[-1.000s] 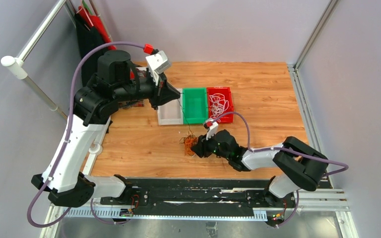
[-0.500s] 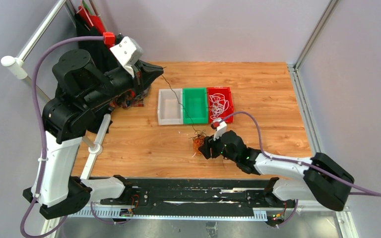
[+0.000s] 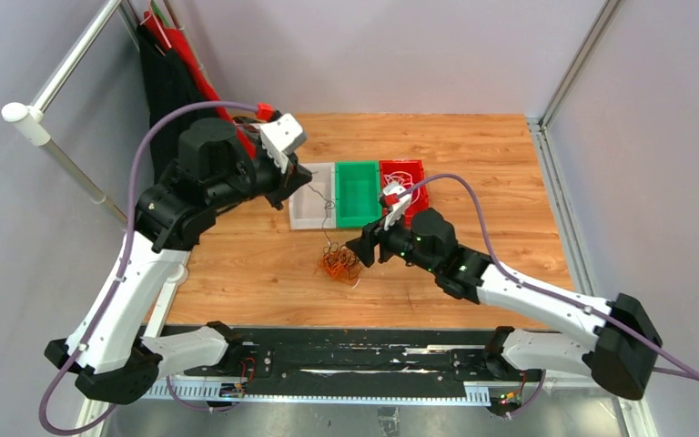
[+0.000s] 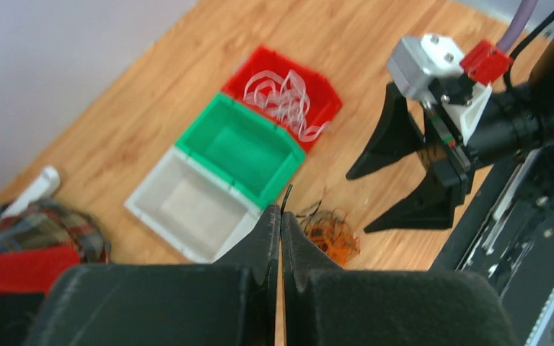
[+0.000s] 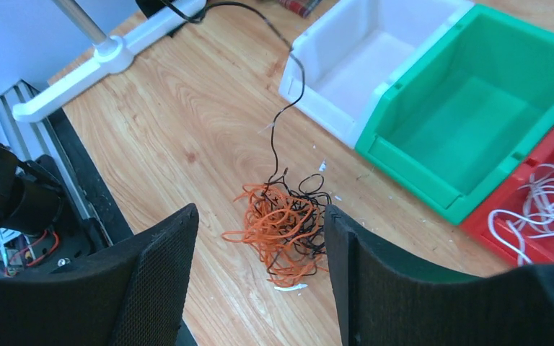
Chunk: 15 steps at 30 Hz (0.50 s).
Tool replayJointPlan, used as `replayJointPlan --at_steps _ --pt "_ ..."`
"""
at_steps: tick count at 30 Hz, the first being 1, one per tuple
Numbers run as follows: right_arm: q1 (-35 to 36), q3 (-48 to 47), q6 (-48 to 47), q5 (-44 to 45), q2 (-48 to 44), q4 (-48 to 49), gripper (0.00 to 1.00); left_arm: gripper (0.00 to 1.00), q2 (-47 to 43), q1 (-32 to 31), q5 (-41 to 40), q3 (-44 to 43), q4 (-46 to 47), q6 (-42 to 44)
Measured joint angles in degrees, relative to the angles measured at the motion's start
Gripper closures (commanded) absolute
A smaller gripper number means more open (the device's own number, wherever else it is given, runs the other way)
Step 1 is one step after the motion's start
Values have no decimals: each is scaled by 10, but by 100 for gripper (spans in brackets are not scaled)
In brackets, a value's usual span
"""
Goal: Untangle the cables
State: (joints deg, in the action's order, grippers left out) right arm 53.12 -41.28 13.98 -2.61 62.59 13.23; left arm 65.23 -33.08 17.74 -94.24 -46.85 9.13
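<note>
I will take the cable closer in with my left gripper (image 3: pixel 329 239) while my right gripper grips the tangle, because the black cable's held end is far from the loose tangle.
A tangle of orange and black cables (image 3: pixel 338 265) (image 5: pixel 285 227) (image 4: pixel 330 235) lies on the wooden table in front of the bins. One thin black cable (image 5: pixel 283 119) runs from it up past the white bin's corner to my left gripper (image 3: pixel 308 177) (image 4: pixel 281 213), which is shut on its end. My right gripper (image 3: pixel 361 248) (image 5: pixel 260 220) hovers open just above and right of the tangle, its fingers either side of it and holding nothing. White cables (image 3: pixel 401 189) (image 5: pixel 548 205) lie in the red bin (image 3: pixel 416 173).
A white bin (image 3: pixel 310 208) (image 5: pixel 361 58), a green bin (image 3: pixel 357 193) (image 5: pixel 476 108) and the red bin stand in a row mid-table. Plaid and red cloth (image 4: pixel 40 234) lies at the far left. A white post foot (image 5: pixel 115 54) and a black rail (image 3: pixel 355 350) border the table.
The right gripper has opened, let go of the tangle and lifted back toward the bins. The left arm swung up and left with the black cable, then back down.
</note>
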Motion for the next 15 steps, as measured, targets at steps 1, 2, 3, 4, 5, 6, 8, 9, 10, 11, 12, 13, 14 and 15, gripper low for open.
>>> replayJointPlan --at_steps 1,2,3,4,5,6,8,9,10,11,12,13,14,15 --pt "0 0 -1 -4 16 9 36 100 -7 0 -6 21 0 5" --pt "0 0 -1 -7 34 18 37 100 -13 0 -15 40 -1 12" --pt "0 0 -1 -9 53 25 37 100 -22 0 -29 64 -1 23" --pt "0 0 -1 -12 76 33 37 100 -30 0 -43 84 -3 33" --pt "0 0 -1 -14 100 38 37 100 -40 0 -61 106 -5 48" --pt "0 0 -1 -15 120 41 38 100 -47 1 -79 124 -7 60" --pt "1 0 -1 -15 157 50 40 100 -64 10 -106 166 -10 87" --pt "2 0 -1 -15 173 53 42 100 -75 22 -119 194 -13 104" --pt "4 0 -1 -14 189 58 45 100 -83 34 -129 215 -17 115" --pt "6 0 -1 -14 197 60 47 100 -90 49 -136 238 -17 126" --pt "8 0 -1 -12 205 63 49 100 -98 67 -144 266 -18 141" --pt "10 2 -1 -10 211 66 52 99 -104 81 -150 289 -19 151" --pt "12 6 -1 -7 214 70 54 98 -109 97 -155 316 -20 165" --pt "13 12 0 -5 214 74 56 90 -112 110 -162 341 -22 179"
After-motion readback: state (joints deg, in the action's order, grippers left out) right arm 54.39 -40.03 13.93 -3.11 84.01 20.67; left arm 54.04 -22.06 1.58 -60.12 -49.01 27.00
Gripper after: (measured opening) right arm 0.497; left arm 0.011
